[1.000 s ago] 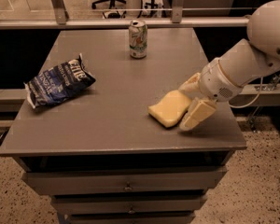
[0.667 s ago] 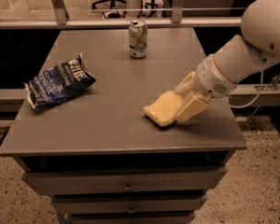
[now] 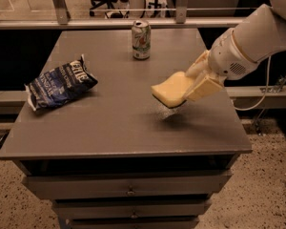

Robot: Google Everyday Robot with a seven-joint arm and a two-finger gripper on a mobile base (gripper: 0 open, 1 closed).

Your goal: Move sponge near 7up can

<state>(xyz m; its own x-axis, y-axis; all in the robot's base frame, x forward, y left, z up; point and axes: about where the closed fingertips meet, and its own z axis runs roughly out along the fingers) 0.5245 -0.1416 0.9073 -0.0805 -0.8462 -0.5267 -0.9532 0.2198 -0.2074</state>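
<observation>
Next, I release the sponge from my gripper on the grey table (image 3: 154, 55), just in front of the 7up can, so that it is almost touching the can.
The pale yellow sponge (image 3: 169, 89) is held in the air a little above the grey table (image 3: 109, 123), right of centre, with its shadow on the tabletop below. My gripper (image 3: 193, 82) comes in from the right and is shut on the sponge's right side. The 7up can (image 3: 141, 40) stands upright near the table's far edge, behind and to the left of the sponge, about a can's height or more away from it.
A dark blue chip bag (image 3: 59, 84) lies on the table's left side. A metal rail and office chair legs stand behind the table. Drawers (image 3: 128, 187) sit below the front edge. My white arm (image 3: 250, 39) reaches over the table's right edge.
The gripper has lifted the sponge almost straight up off the tabletop. The can and chip bag have not moved.
</observation>
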